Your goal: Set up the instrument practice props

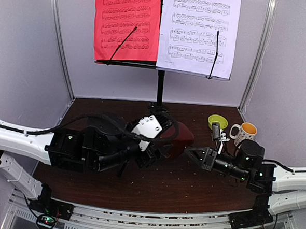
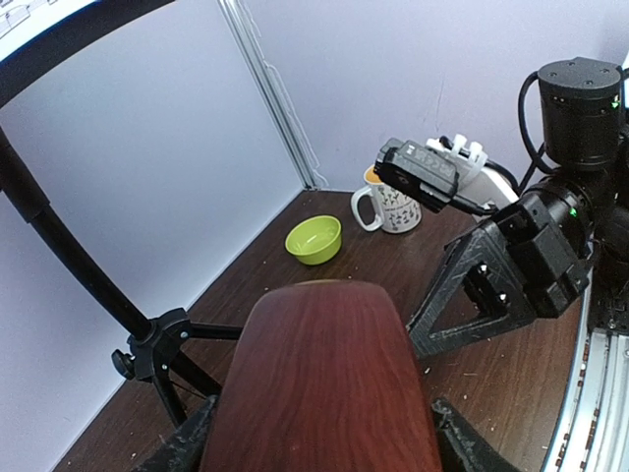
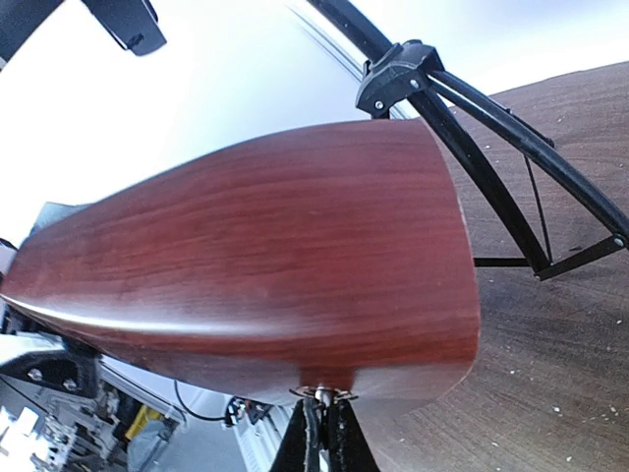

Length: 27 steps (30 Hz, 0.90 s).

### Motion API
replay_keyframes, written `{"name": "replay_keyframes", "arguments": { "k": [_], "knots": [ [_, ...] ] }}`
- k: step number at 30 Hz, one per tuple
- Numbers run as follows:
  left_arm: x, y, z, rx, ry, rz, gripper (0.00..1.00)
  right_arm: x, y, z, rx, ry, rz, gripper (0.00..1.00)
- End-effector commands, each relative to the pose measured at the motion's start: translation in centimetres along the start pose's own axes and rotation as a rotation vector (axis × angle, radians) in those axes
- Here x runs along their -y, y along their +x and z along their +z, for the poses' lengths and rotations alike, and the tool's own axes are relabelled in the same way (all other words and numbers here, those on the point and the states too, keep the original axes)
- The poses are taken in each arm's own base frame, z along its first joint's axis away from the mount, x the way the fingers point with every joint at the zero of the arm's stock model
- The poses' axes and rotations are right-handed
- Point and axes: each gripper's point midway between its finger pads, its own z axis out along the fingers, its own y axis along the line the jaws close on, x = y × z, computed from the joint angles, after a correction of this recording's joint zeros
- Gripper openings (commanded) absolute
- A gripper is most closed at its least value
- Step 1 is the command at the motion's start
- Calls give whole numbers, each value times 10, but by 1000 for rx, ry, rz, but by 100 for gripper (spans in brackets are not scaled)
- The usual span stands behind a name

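My left gripper needs to move the red-brown metronome, now held well above the table, to its spot. It will let go of it on the table (image 1: 171, 190) between the music stand's legs and the front edge.
The black music stand (image 1: 160, 89) stands at the back, with the red sheet (image 1: 127, 24) and the white sheet (image 1: 199, 31) side by side on its desk. My left gripper (image 1: 164, 145) is shut on the red-brown metronome (image 1: 180, 138) and holds it on its side well above the table. In the left wrist view the metronome (image 2: 324, 383) fills the space between the fingers (image 2: 182, 442). My right gripper (image 3: 324, 438) is shut on the small metal winding key (image 3: 322, 395) on the side of the metronome (image 3: 246, 256). No clear cover shows.
A green bowl (image 1: 217, 121) and a spotted mug (image 1: 244, 132) stand at the back right, and both also show in the left wrist view, the bowl (image 2: 314, 239) and the mug (image 2: 393, 206). The stand's tripod legs (image 2: 147, 349) spread behind the metronome.
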Motion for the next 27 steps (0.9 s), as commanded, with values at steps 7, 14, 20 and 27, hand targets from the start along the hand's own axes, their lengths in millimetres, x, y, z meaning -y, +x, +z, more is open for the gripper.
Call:
{"name": "replay_keyframes", "arguments": {
  "k": [7, 14, 20, 27],
  "knots": [
    [-11, -47, -19, 148, -2, -59, 0, -7, -42, -2, 162, -36, 125, 0],
    [-27, -55, -19, 136, -58, -134, 0, -4, -25, 9, 27, 24, -37, 0],
    [-21, -56, -21, 153, -23, -114, 0, -9, -25, 11, 61, -41, 54, 0],
    [-29, -45, -20, 92, -36, -161, 0, 1, -15, 17, 5, 15, 7, 24]
  ]
}}
